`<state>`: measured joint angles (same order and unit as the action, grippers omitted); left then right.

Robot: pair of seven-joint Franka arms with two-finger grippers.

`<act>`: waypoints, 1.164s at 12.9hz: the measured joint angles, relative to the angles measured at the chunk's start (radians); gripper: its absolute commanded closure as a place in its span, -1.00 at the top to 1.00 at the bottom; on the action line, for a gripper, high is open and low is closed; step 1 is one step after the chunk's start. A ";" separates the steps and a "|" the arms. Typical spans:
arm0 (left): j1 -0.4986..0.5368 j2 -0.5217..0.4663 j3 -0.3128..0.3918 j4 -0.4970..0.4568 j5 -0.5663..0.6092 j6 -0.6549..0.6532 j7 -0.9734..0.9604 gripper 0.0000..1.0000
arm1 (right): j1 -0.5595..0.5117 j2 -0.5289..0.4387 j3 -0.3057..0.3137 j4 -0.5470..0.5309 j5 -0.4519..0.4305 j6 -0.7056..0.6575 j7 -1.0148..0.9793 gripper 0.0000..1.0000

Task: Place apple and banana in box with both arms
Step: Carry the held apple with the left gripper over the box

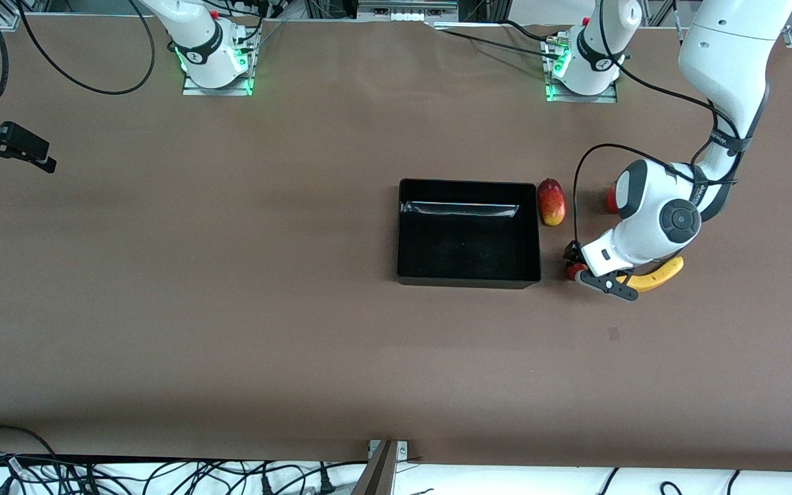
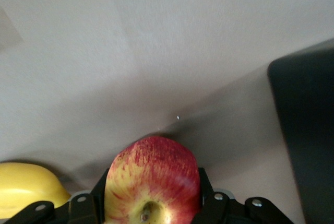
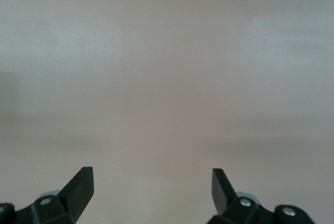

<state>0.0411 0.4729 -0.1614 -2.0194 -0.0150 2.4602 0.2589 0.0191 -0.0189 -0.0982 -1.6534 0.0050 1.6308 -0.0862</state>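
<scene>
The robot's left gripper needs to release the apple inside the black box [image 1: 418,232], next to the box's side opposite the mango.
The red-and-yellow apple [image 1: 574,270] rests on the table beside the black box [image 1: 468,279], at its corner toward the left arm's end. My left gripper [image 1: 578,265] is down on it. In the left wrist view the apple [image 2: 152,174] fills the gap and both black fingers [image 2: 205,183] press its sides. The yellow banana [image 1: 664,273] lies just past the apple, partly hidden under the left wrist; one end of the banana [image 2: 28,190] shows in the wrist view. My right gripper [image 1: 47,161] waits open over bare table at the right arm's end, with nothing between its fingers [image 3: 81,187].
A red-yellow mango [image 1: 551,201] lies against the box's wall, farther from the front camera than the apple. A plain red round fruit [image 1: 612,200] peeks out from under the left arm. The box's corner [image 2: 308,130] is close beside the apple.
</scene>
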 measured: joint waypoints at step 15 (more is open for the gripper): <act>-0.564 0.062 -0.015 0.152 -0.008 0.012 -0.650 -1.00 | 0.000 0.000 0.001 -0.002 0.000 0.000 0.000 1.00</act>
<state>-0.5234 0.5346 -0.1766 -1.8672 -0.0228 2.4727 -0.3908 0.0188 -0.0185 -0.0974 -1.6558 0.0050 1.6307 -0.0859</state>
